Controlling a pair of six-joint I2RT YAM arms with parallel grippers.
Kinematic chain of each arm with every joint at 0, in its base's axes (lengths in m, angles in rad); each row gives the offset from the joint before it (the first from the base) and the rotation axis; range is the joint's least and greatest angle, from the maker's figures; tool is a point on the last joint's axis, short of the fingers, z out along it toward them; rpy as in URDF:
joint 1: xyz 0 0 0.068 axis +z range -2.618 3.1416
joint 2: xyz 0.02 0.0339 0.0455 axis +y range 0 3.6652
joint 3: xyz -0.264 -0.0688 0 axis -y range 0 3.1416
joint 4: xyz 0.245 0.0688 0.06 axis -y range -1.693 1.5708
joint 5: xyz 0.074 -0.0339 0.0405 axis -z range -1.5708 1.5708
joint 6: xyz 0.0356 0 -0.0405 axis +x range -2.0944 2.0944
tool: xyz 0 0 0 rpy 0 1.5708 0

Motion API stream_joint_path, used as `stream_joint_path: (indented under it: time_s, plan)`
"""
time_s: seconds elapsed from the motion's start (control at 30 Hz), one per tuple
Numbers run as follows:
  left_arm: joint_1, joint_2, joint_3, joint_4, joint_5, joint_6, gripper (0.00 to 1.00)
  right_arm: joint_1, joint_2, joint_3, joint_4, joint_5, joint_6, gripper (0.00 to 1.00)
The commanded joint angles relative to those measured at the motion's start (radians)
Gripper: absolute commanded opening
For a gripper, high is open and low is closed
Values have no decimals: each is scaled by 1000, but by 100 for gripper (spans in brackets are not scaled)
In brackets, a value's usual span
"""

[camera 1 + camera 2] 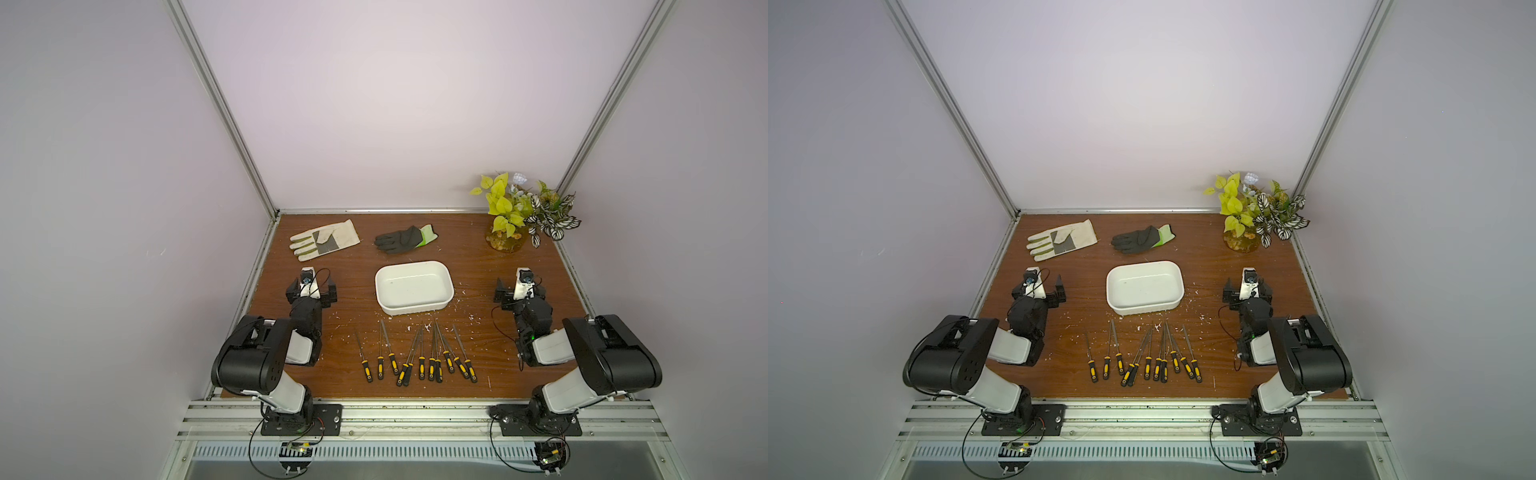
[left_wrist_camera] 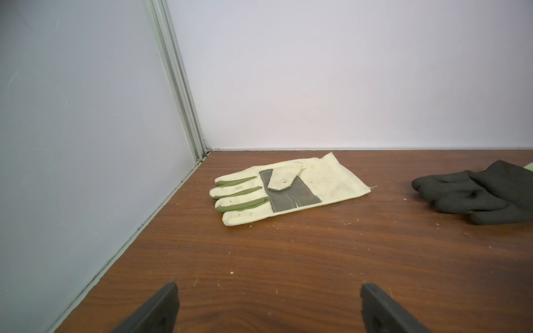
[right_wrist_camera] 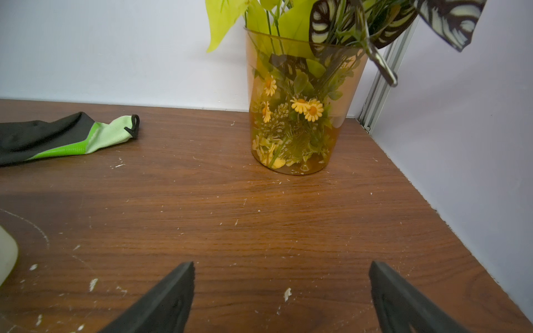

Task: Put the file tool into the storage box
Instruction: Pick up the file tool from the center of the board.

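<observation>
I need to grip the last file tool on the vase's side of the row by its handle [image 1: 469,366], near the blade, with my right gripper.
The storage box [image 1: 411,282] [image 1: 1144,284], a shallow white tub, sits empty at the table's middle. Several file tools [image 1: 419,357] [image 1: 1144,357] with yellow and black handles lie in a loose row in front of it, some crossing each other. My left gripper [image 1: 312,286] [image 1: 1040,287] [image 2: 268,285] rests open to the left of the box, with only bare wood between its fingers. To the right of the box my right gripper [image 1: 521,287] [image 1: 1246,287] [image 3: 282,263] also stands open and empty. A corner of the box [image 3: 5,253] shows in the right wrist view.
A cream work glove [image 1: 324,240] [image 2: 288,190] and a black glove with a green cuff [image 1: 405,239] [image 3: 57,138] lie behind the box. An amber vase of artificial plants [image 1: 505,241] [image 3: 297,115] stands at the back right. Walls close three sides. White flecks litter the wood.
</observation>
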Motion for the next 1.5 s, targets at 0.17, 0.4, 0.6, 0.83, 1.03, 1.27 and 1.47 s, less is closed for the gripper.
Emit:
stream_joint_path:
  time_s: [0.17,0.4,0.6,0.83,1.03,1.27,1.47]
  plan:
    - [14,-90,-6,-23,3,10,99,10,-124,26,-65,72,10,99]
    - [-121,-582,23,-429,-299,-109,100,22,-473,271,-784,57,304,100]
    - [-120,-834,191,-969,-352,-370,100,27,-622,329,-1057,-220,460,96]
    - [-106,-838,358,-1323,-89,-561,100,146,-611,354,-1281,-356,534,90]
    - [-129,-576,557,-1579,206,-564,90,365,-592,363,-1417,-276,508,84]
    - [-192,-460,611,-1681,378,-439,95,489,-661,264,-1436,-289,572,81]
    - [-235,-465,576,-1695,335,-378,100,562,-647,243,-1504,-237,609,71]
